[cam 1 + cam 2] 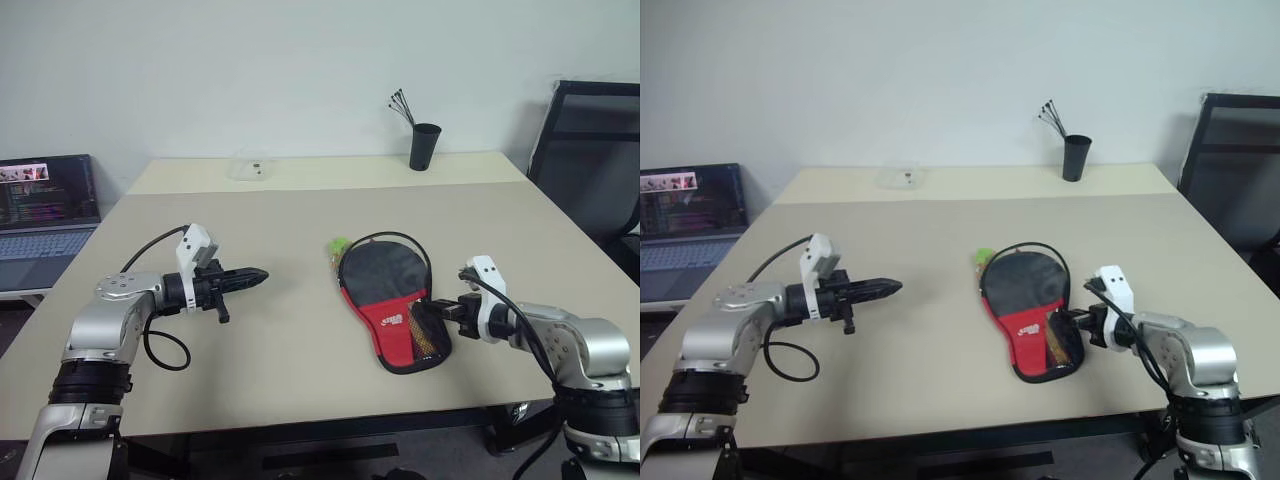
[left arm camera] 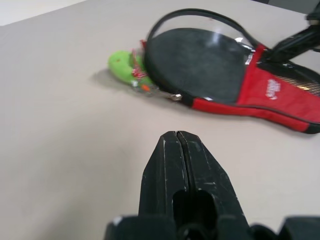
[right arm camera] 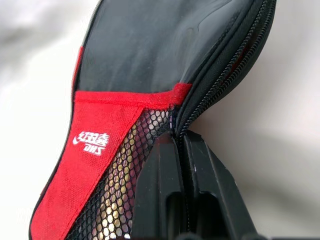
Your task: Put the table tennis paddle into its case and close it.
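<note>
My left gripper is well away from the zipper pull with the green toy, so next my right gripper grips the zipper's end point(image 3: 181, 123) again and drags the case closer.
The case point(image 1: 385, 275), black with a red section, a white logo and a mesh pocket, lies flat on the table right of centre. Its zipper gapes along the round end, where a black edge arcs up point(image 2: 200, 15). The table tennis paddle is hidden; only something yellowish shows behind the mesh point(image 3: 117, 210). My right gripper point(image 1: 432, 306) is shut at the case's right side, by the mesh pocket, and the two zipper rows meet at its fingertips point(image 3: 179, 136), where it pinches the case's edge. My left gripper point(image 1: 262, 274) hovers shut over bare table, well left of the case, pointing toward it point(image 2: 176, 134).
A small green toy point(image 1: 339, 247) lies against the case's far left edge. A black cup point(image 1: 425, 146) with sticks and a clear plastic piece point(image 1: 250, 167) sit at the back of the table point(image 1: 300, 380). A laptop point(image 1: 45, 215) stands off to the left, a black chair point(image 1: 590, 150) to the right.
</note>
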{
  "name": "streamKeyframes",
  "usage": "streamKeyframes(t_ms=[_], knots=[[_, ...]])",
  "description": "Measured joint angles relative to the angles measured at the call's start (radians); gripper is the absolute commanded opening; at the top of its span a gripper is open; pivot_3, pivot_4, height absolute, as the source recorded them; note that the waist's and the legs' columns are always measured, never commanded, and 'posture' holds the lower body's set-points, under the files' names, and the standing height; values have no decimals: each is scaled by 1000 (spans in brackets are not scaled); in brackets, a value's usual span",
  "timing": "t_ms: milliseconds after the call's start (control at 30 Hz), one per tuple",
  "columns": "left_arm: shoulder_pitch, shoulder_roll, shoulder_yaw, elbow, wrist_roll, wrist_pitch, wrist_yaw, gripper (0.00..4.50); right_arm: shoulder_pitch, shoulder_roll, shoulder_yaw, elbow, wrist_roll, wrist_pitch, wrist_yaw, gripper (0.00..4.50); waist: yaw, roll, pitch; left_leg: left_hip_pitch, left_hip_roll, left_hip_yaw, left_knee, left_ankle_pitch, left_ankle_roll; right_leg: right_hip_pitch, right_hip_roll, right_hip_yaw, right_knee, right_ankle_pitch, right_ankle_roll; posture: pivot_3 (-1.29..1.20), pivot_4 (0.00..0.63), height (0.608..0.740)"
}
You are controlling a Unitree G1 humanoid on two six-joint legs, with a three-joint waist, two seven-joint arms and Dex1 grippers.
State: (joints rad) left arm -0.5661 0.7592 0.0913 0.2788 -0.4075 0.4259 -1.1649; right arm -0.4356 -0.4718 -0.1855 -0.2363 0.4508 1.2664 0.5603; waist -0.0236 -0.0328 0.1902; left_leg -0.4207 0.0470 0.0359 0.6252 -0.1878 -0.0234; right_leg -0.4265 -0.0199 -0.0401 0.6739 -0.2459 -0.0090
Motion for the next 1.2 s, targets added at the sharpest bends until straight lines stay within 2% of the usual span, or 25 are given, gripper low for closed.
streamKeyframes(t_ms=[400,867,967,1167,1200], knots=[[-55,-42,-6,73,50,-71,79,0,16,53,12,-24,10,8,-105,8,-5,0,0,0,0,0,0,0,0,0,1,0,0,0,0,0,150,740],[-71,-61,-4,108,64,-129,149,0,23,53,15,-68,45,39,-112,8,-5,-1,0,0,0,0,0,0,0,0,1,0,0,0,0,0,150,740],[-71,-61,-2,108,61,-129,148,0,23,58,14,-72,46,43,-126,665,-5,-1,0,0,0,0,0,0,0,0,1,0,0,0,0,0,150,740],[-71,-60,9,108,57,-128,145,0,22,58,14,-83,43,51,-154,2722,-5,-1,0,0,0,0,0,0,0,0,1,0,0,0,0,0,150,740],[-71,-60,10,108,57,-128,146,0,22,58,14,-84,43,51,-159,2722,-5,-1,0,0,0,0,0,0,0,0,1,0,0,0,0,0,150,740]])
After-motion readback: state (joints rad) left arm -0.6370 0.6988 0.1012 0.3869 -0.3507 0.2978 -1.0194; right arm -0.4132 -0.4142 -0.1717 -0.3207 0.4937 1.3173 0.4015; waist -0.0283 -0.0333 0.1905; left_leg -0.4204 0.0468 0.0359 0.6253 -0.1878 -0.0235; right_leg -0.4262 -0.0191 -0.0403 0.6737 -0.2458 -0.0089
